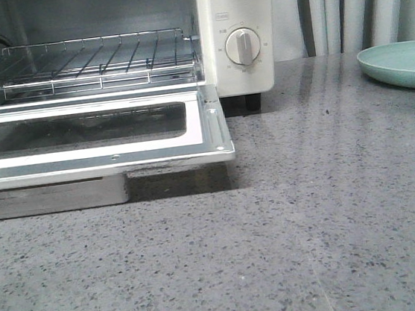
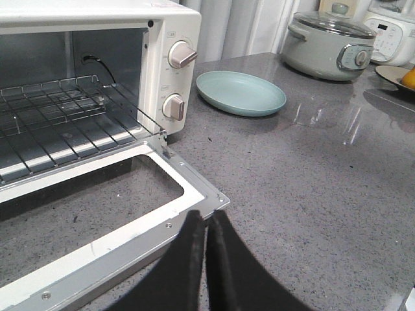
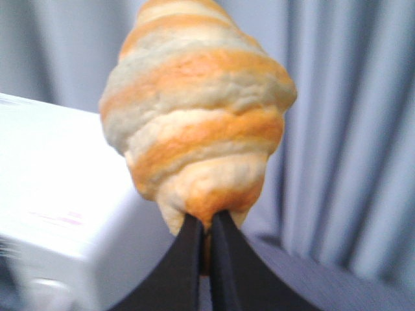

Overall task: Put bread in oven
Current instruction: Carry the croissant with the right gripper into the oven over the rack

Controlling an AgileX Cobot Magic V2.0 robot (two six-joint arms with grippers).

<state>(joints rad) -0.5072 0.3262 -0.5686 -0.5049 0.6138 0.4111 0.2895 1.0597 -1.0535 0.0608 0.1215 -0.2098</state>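
The bread, now held up in the air, will be let go by my right gripper on the middle of the oven's bare wire rack (image 1: pixel 94 44), where it is to stay.
The bread (image 3: pixel 198 123), a golden-orange croissant with cream stripes, fills the right wrist view. My right gripper (image 3: pixel 207 223) is shut on its tapered tip and holds it up in the air. The cream-white oven (image 1: pixel 243 69) stands at the left with its glass door (image 1: pixel 100 134) folded down flat and its wire rack (image 1: pixel 92 63) bare. It also shows in the left wrist view (image 2: pixel 155 58). My left gripper (image 2: pixel 206 220) is shut and empty, held back from the door (image 2: pixel 214 197). Neither gripper shows in the front view.
A pale green plate (image 1: pixel 403 64) lies on the grey stone counter at the right; it also shows in the left wrist view (image 2: pixel 240 92). A lidded cooker pot (image 2: pixel 327 45) and another appliance (image 2: pixel 392 29) stand further off. Curtains hang behind.
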